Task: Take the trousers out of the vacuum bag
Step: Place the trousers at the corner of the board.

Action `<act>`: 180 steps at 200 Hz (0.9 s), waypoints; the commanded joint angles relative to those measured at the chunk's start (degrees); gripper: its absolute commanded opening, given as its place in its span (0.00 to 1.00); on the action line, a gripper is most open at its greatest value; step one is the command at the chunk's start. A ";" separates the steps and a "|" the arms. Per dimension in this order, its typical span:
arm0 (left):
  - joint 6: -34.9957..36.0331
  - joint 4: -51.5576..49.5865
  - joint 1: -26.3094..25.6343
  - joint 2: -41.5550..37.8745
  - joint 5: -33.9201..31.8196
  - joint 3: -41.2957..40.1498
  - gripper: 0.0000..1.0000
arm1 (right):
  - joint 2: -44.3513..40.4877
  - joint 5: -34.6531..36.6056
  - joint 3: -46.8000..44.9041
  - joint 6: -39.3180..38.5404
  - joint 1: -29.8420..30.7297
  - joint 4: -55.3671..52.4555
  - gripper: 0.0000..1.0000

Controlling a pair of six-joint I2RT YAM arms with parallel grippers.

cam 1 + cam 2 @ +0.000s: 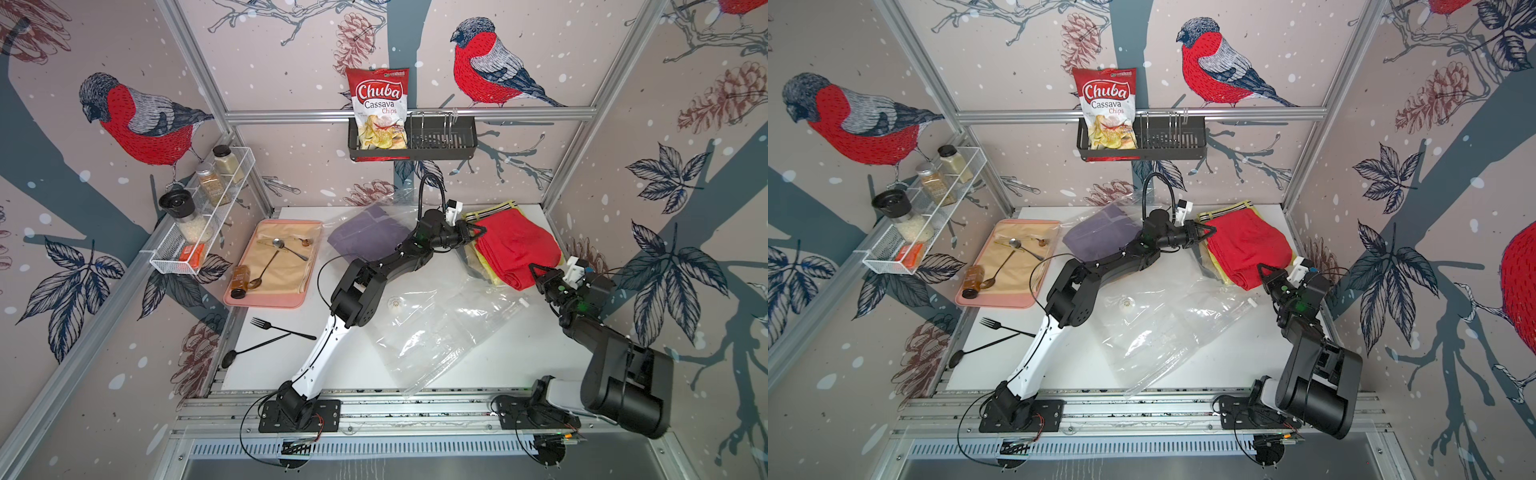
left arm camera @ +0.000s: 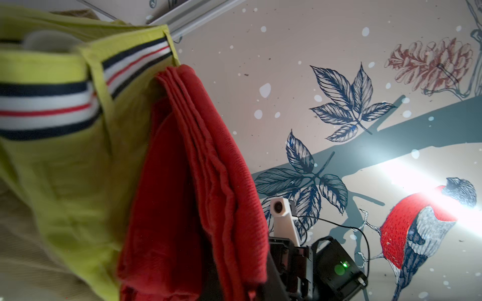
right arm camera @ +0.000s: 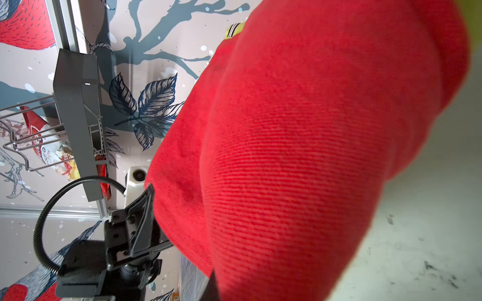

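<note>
The red trousers lie short of the yellow trousers' striped waistband, so next my left gripper regrips the red edge (image 1: 485, 244) and shifts it outward over the waistband.
Red trousers (image 1: 519, 245) (image 1: 1250, 245) lie folded on top of a pile at the back right, over yellow trousers (image 1: 490, 212) with a striped waistband. My left gripper (image 1: 478, 232) (image 1: 1208, 231) is shut on the red trousers' left corner. My right gripper (image 1: 536, 270) (image 1: 1264, 270) is shut on their near edge. In the left wrist view the red trousers (image 2: 208, 182) hang beside the yellow trousers (image 2: 78, 169). Red cloth (image 3: 313, 156) fills the right wrist view. The clear vacuum bag (image 1: 436, 328) (image 1: 1163, 328) lies crumpled mid-table, with purple trousers (image 1: 365, 230) (image 1: 1100, 232) inside its far end.
A pink tray (image 1: 266, 301) at the left holds a beige mat, spoons and a small bottle. A black fork (image 1: 282, 328) and black spoon (image 1: 249, 351) lie in front of it. A wire shelf (image 1: 166, 259) with jars hangs on the left wall. A black basket (image 1: 449, 143) holds a chips packet (image 1: 378, 108).
</note>
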 commanded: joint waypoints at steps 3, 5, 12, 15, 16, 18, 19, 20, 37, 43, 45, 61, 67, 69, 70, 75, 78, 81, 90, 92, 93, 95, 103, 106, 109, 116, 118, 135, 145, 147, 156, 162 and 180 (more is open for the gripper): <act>-2.65 5.94 -0.33 -1.41 1.09 -1.16 0.04 | 0.21 1.00 -0.62 0.43 -1.72 1.41 0.01; -2.44 5.61 -0.37 -1.46 1.06 -1.11 0.04 | 0.26 0.90 -0.72 0.57 -1.82 1.68 0.01; -1.38 3.85 -0.59 -1.56 0.76 -0.69 0.04 | 0.75 0.60 -0.96 1.02 -2.16 2.28 0.01; -0.98 3.21 -0.63 -1.50 0.59 -0.52 0.04 | 0.87 0.46 -1.01 1.15 -2.25 2.42 0.02; -0.95 3.04 -0.68 -1.49 0.60 -0.49 0.04 | 0.94 0.46 -1.03 1.17 -2.27 2.43 0.02; -0.85 2.86 -0.70 -1.47 0.52 -0.44 0.04 | 1.05 0.41 -1.04 1.22 -2.38 2.43 0.02; -0.84 2.78 -0.71 -1.43 0.48 -0.45 0.04 | 1.16 0.39 -1.04 1.25 -2.43 2.43 0.02; -0.83 2.69 -0.72 -1.41 0.50 -0.45 0.04 | 1.26 0.38 -1.04 1.26 -2.45 2.48 0.02; -1.59 3.28 -0.82 -0.79 0.38 -1.27 0.11 | 2.08 0.11 -1.07 1.53 -2.83 2.75 0.05; -1.81 3.55 -0.82 -0.70 0.19 -1.85 0.17 | 2.22 0.00 -0.97 1.49 -2.89 2.67 0.06; -1.86 3.63 -0.82 -0.68 0.05 -2.03 0.19 | 2.32 -0.01 -0.96 1.46 -2.91 2.69 0.06; -1.23 2.53 -0.86 -0.34 -0.40 -2.59 0.36 | 2.75 -0.16 -0.92 1.60 -3.04 2.83 0.09; -0.90 2.07 -0.91 -0.28 -0.60 -2.80 0.42 | 2.86 -0.24 -0.82 1.62 -3.00 2.91 0.10; -0.69 1.87 -0.91 -0.32 -0.61 -2.78 0.43 | 2.90 -0.24 -0.84 1.62 -3.00 2.93 0.10; -0.58 1.75 -0.91 -0.32 -0.66 -2.85 0.44 | 2.92 -0.29 -0.86 1.62 -3.00 2.99 0.10; 0.09 1.05 -0.96 -0.36 -0.98 -3.04 0.45 | 3.00 -0.38 -0.87 1.62 -2.95 3.03 0.10; 0.49 0.54 -0.96 -0.46 -1.11 -3.17 0.47 | 3.07 -0.36 -0.88 1.69 -2.99 3.11 0.11; 0.87 -0.03 -0.99 -0.61 -1.37 -3.32 0.49 | 3.11 -0.41 -0.95 1.71 -3.00 3.13 0.11; 1.96 -0.91 -0.99 -1.07 -2.08 -4.06 0.56 | 3.14 -0.51 -0.94 1.71 -3.00 3.23 0.11; 2.20 -1.07 -1.04 -1.17 -2.17 -4.21 0.58 | 3.12 -0.58 -0.93 1.66 -3.00 3.23 0.11; 2.32 -1.21 -1.02 -1.23 -2.23 -4.27 0.59 | 3.16 -0.59 -0.94 1.69 -3.00 3.23 0.11; 2.58 -1.36 -1.00 -1.32 -2.38 -4.37 0.60 | 3.15 -0.62 -0.95 1.70 -3.00 3.23 0.11; 3.63 -2.23 -1.04 -1.71 -2.92 -4.73 0.65 | 3.18 -0.62 -1.00 1.69 -2.99 3.33 0.11; 3.92 -2.57 -1.14 -1.85 -3.03 -4.82 0.67 | 3.24 -0.60 -1.08 1.71 -2.93 3.44 0.11; 4.19 -2.99 -1.09 -1.95 -3.24 -4.78 0.69 | 3.28 -0.64 -1.07 1.71 -2.97 3.45 0.11; 4.91 -3.85 -1.16 -2.00 -3.43 -4.68 0.73 | 3.38 -0.76 -1.05 1.79 -3.00 3.49 0.11; 5.11 -4.11 -1.17 -1.93 -3.45 -4.61 0.74 | 3.38 -0.77 -1.07 1.79 -2.93 3.56 0.11; 6.11 -5.51 -1.26 -1.51 -3.95 -4.07 0.80 | 3.46 -0.96 -1.13 1.97 -3.05 3.91 0.11; 6.62 -6.19 -1.30 -1.31 -4.35 -4.09 0.80 | 3.38 -0.95 -1.13 2.06 -3.05 3.84 0.11; 6.64 -6.17 -1.27 -1.25 -4.32 -4.04 0.80 | 3.38 -0.99 -1.13 2.06 -3.08 3.89 0.11; 6.77 -6.50 -1.39 -0.80 -4.35 -3.77 0.80 | 3.38 -0.97 -1.05 2.10 -3.08 3.91 0.11; 6.74 -6.62 -1.41 -0.54 -4.30 -3.42 0.80 | 3.38 -1.03 -1.05 2.06 -3.09 3.85 0.11; 7.47 -8.64 -1.57 0.49 -4.20 -1.67 0.80 | 3.39 -1.12 -0.98 2.13 -3.04 3.84 0.11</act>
